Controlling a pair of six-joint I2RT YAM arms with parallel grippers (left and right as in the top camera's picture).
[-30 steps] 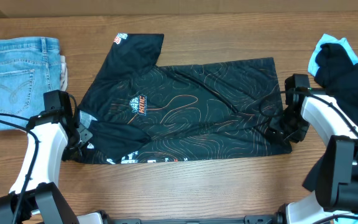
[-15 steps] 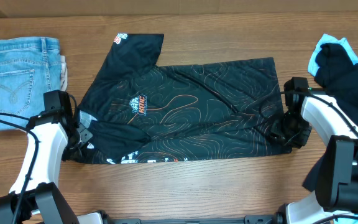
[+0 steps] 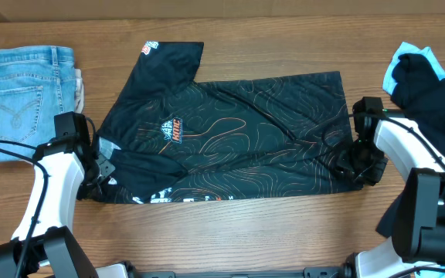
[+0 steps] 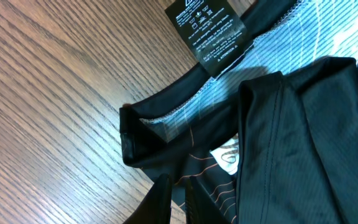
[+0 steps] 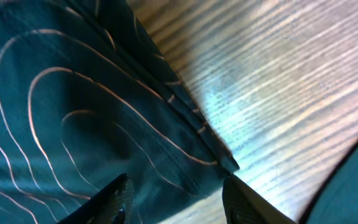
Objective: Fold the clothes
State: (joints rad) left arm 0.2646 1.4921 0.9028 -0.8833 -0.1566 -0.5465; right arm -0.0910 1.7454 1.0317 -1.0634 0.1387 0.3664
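Note:
Next, my right gripper pinches that corner [image 5: 227,167] and pulls the hem straight before folding, as the front hem slants back toward the corner at my right gripper.
The black jersey [image 3: 230,139] with orange contour lines lies spread flat across the table, one sleeve pointing to the back left. My left gripper [image 3: 97,174] sits at its front left corner. In the left wrist view its fingers [image 4: 174,186] are pressed nearly together on the jersey's edge [image 4: 291,155], below the care label [image 4: 213,31]. My right gripper [image 3: 359,166] is at the front right corner. In the right wrist view it [image 5: 176,193] is open, its fingers straddling the hem corner of the jersey [image 5: 73,93].
Folded light-blue jeans [image 3: 25,96] lie at the far left. A pile of plain black and light-blue garments [image 3: 431,85] sits at the far right, close behind my right arm. Bare wood [image 5: 291,93] shows beside the hem.
My right gripper has shifted slightly toward the front edge along the jersey's right hem. The left arm and the jersey have not moved.

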